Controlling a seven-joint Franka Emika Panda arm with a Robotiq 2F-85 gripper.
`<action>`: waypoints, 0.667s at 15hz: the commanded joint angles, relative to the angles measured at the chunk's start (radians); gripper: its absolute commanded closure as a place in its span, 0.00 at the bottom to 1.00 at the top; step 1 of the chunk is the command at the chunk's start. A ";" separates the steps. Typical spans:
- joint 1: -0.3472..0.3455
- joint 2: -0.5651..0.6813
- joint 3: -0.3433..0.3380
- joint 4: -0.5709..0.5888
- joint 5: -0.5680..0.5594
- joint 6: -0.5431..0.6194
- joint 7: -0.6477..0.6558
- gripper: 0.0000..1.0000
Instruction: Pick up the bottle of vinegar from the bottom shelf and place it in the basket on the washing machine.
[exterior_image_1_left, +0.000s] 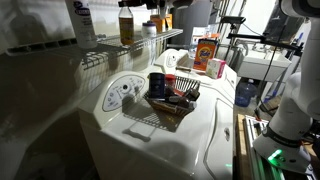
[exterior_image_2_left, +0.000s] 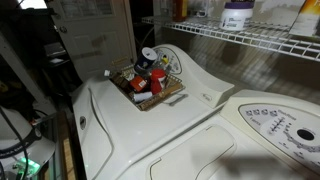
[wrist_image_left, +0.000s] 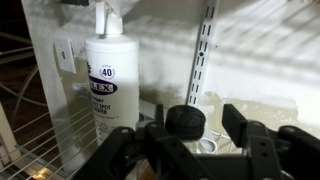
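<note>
My gripper's narrowed fingers have the black cap off-centre between them, so they should open wider and take the bottle of vinegar (exterior_image_1_left: 126, 27) deeper between them before lifting.
The bottle of vinegar (exterior_image_1_left: 126, 24), amber with a black cap, stands on the white wire bottom shelf (exterior_image_1_left: 120, 48), right of a taller white bottle (exterior_image_1_left: 80, 20). In the wrist view its black cap (wrist_image_left: 183, 122) sits between the spread fingers of my gripper (wrist_image_left: 198, 124), with a gap on the right side. The gripper is open and holds nothing. The bottle's body is hidden below the fingers. The dark wire basket (exterior_image_1_left: 172, 98) stands on the white washing machine (exterior_image_1_left: 190, 140) by its control panel and holds several small items. It also shows in an exterior view (exterior_image_2_left: 150, 84).
The white spray bottle (wrist_image_left: 105, 85) stands close left of the cap. A slotted shelf rail (wrist_image_left: 203, 50) runs up the wall behind. An orange box (exterior_image_1_left: 207, 52) sits behind the basket. More jars (exterior_image_2_left: 237, 14) stand on the shelf (exterior_image_2_left: 240, 36).
</note>
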 joint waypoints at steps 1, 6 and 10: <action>-0.005 0.036 0.008 0.058 0.048 0.029 -0.027 0.68; -0.005 0.044 0.012 0.069 0.058 0.021 -0.016 0.98; -0.005 0.043 0.013 0.067 0.054 0.020 -0.015 0.98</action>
